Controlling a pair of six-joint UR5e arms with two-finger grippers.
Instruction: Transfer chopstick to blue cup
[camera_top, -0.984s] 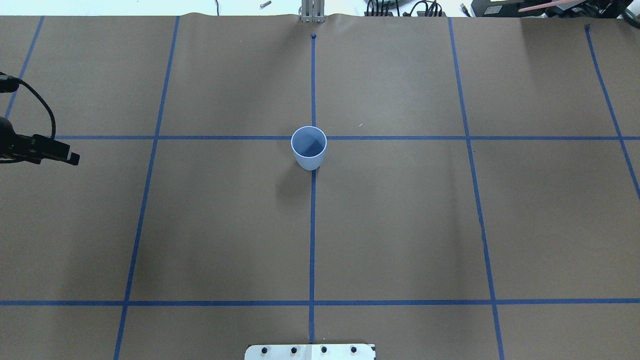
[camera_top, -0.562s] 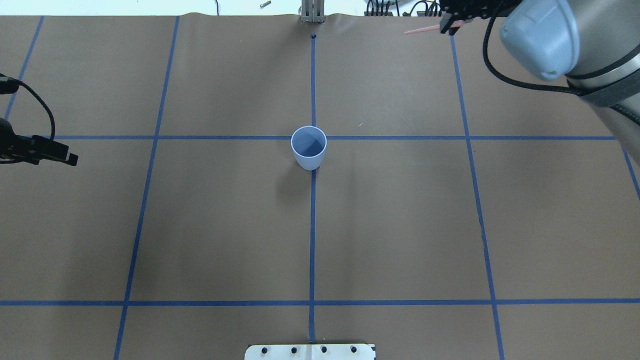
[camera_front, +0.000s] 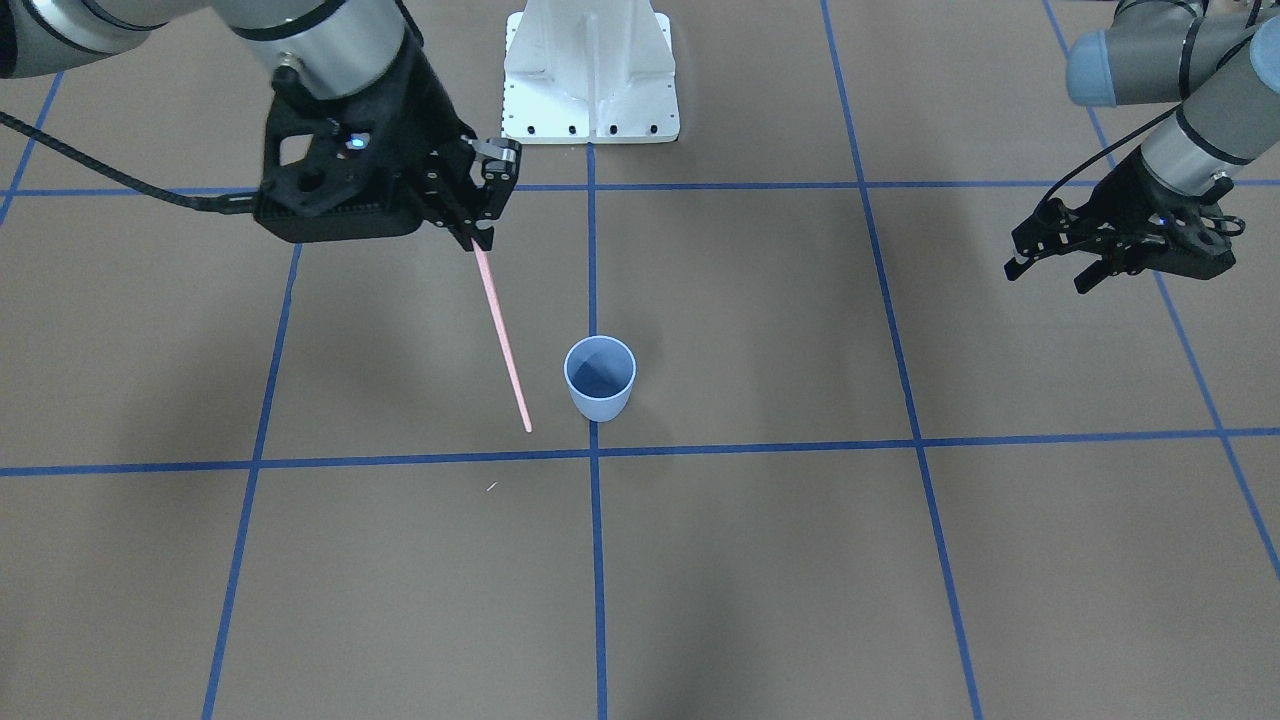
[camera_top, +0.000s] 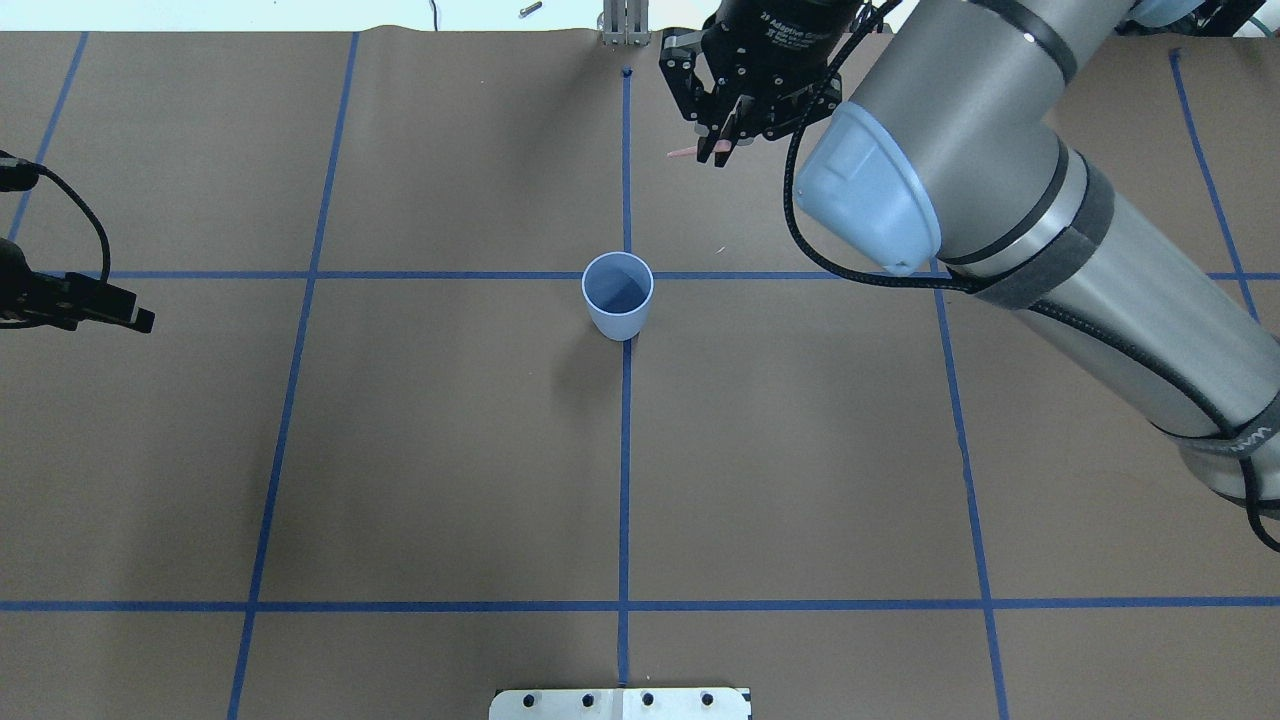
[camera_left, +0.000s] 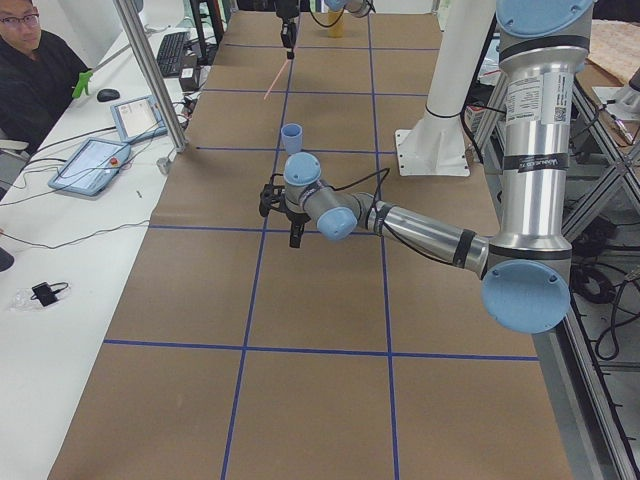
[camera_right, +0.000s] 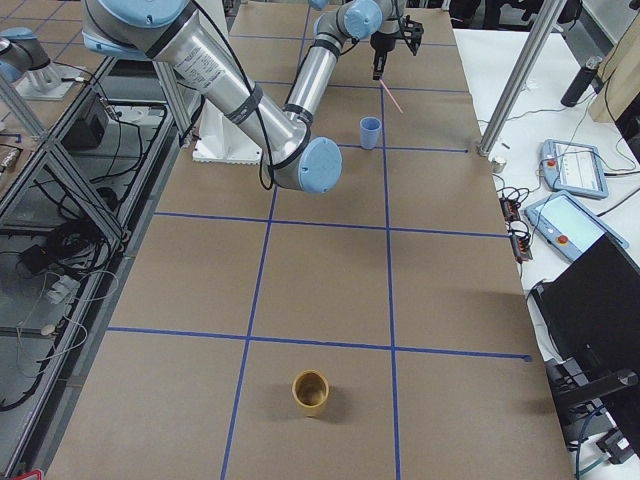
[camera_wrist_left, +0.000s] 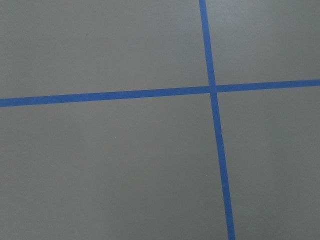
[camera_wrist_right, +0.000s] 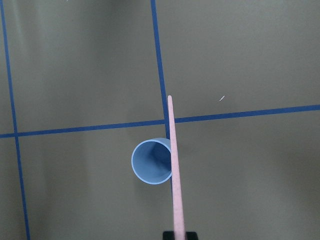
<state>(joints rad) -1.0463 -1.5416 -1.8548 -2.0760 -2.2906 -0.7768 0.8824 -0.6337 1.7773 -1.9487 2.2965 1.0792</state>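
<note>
My right gripper has the salmon-pink chopstick to place. Next, I let it stand inside the blue cup (camera_front: 599, 386) (camera_wrist_right: 156, 157), leaning on the cup's rim toward the white base plate.
The blue cup (camera_top: 618, 295) stands upright and empty at the table's middle, on a tape crossing; it also shows in the front view (camera_front: 599, 378). My right gripper (camera_top: 718, 150) is shut on the top end of the salmon-pink chopstick (camera_front: 502, 340) and holds it tilted in the air beyond the cup. In the right wrist view the chopstick (camera_wrist_right: 174, 170) crosses the right rim of the cup (camera_wrist_right: 150, 162). My left gripper (camera_front: 1045, 280) is open and empty, hovering far out on the left side of the table.
Blue tape lines grid the brown table. The white robot base plate (camera_front: 590, 75) sits at the near edge. A tiny white speck (camera_front: 491, 487) lies past the cup. A yellow cup (camera_right: 311, 392) stands far out on the right. An operator (camera_left: 30, 70) sits beside the table.
My right arm has swung in from the far right corner toward the centre line, carrying the chopstick. The cup and my left gripper have barely moved.
</note>
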